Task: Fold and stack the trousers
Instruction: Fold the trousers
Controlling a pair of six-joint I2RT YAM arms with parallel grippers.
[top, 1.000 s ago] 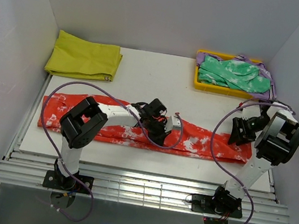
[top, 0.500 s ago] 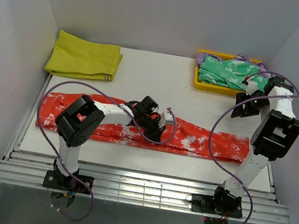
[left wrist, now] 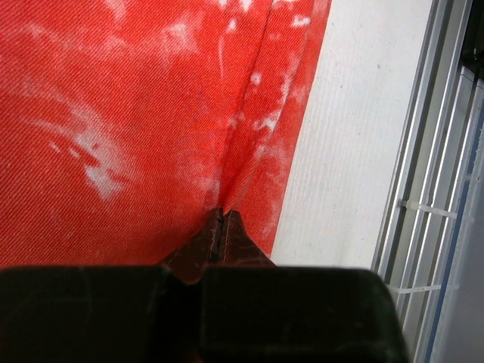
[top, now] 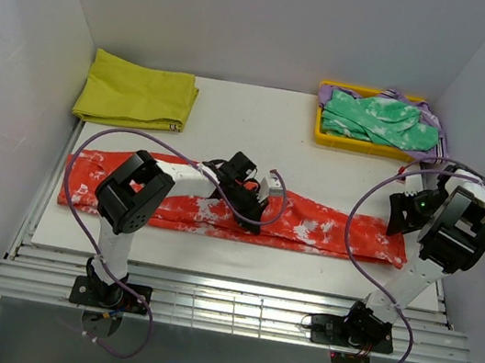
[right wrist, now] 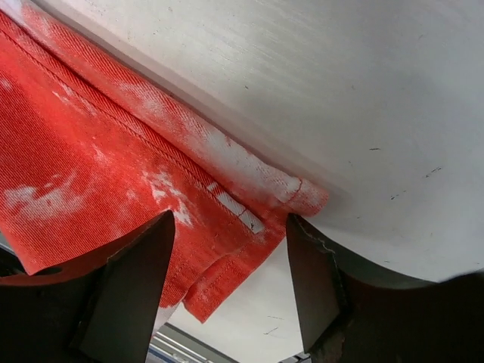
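Observation:
The corner of the trousers' upper layer is short of the lower layer's corner. Next, my right gripper pinches the upper layer's corner (right wrist: pixel 253 221) and pulls it toward the lower one.
The red-orange trousers (top: pixel 328 228) with white blotches lie stretched in a long band across the near half of the table. My left gripper (top: pixel 252 209) rests on their middle, by the near edge. In the left wrist view its jaws (left wrist: pixel 223 214) are pressed together where a crease of the fabric (left wrist: pixel 113 113) runs into the tips. My right gripper (top: pixel 402 215) hovers open over the band's right end. In the right wrist view a stitched corner of the trousers (right wrist: pixel 91 151) lies below the spread jaws (right wrist: pixel 231 219), untouched.
A folded yellow cloth (top: pixel 136 92) lies at the back left. At the back right, a yellow tray (top: pixel 317 136) holds a green white-mottled garment (top: pixel 378 120) over purple fabric. Metal rails (top: pixel 223 299) run along the table's near edge. White walls close in both sides.
My right arm rose toward the tray, then came back down over the trousers' right end, jaws open throughout. The left gripper shifted slightly left and stayed shut.

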